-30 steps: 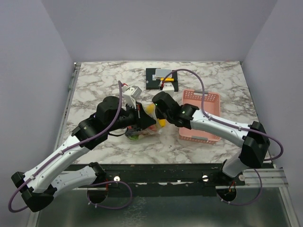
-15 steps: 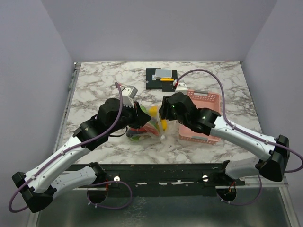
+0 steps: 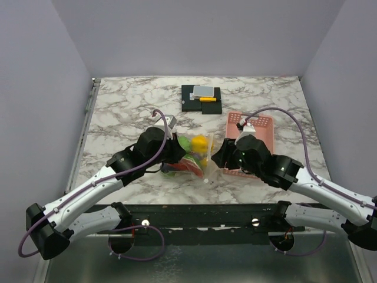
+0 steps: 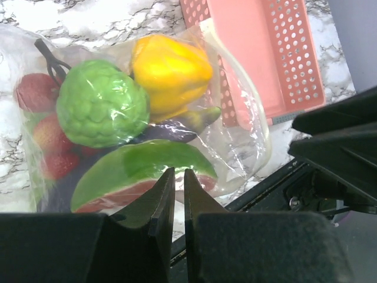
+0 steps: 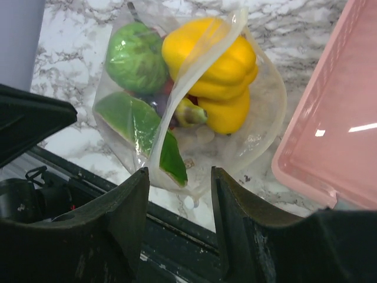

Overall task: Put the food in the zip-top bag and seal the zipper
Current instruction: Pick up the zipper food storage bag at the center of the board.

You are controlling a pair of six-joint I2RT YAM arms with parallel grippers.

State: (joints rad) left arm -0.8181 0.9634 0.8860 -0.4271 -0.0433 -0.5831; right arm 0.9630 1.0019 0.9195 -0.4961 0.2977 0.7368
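Observation:
The robot's right gripper should next grab the near corner of the opening (image 3: 205, 180) (image 5: 191, 196) of the zip-top bag, where the bag's rims meet next to the watermelon slice.
The clear zip-top bag (image 3: 205, 170) lies near the table's front edge, between my two grippers. It holds the food: a yellow pepper (image 4: 171, 68), a green bumpy fruit (image 4: 100, 103), a watermelon slice (image 4: 135, 171) and red strawberries (image 4: 50, 138). My left gripper (image 4: 175, 171) is above the bag's left side, its jaws almost together. In the right wrist view the bag's mouth (image 5: 194, 88) gapes open. My right gripper (image 5: 179, 171) is open and empty just off the bag's near right corner. It sits right of the bag in the top view (image 3: 217, 158).
A pink perforated basket (image 3: 259, 127) stands right of the bag, close to my right gripper. A yellow-and-grey item on a black base (image 3: 201, 97) sits at the back. The dark front rail (image 3: 194, 209) runs just below the bag.
Both grippers have come toward the front edge. The right gripper drew back to the right, off the bag. The bag with the food now lies lower and shows plainly.

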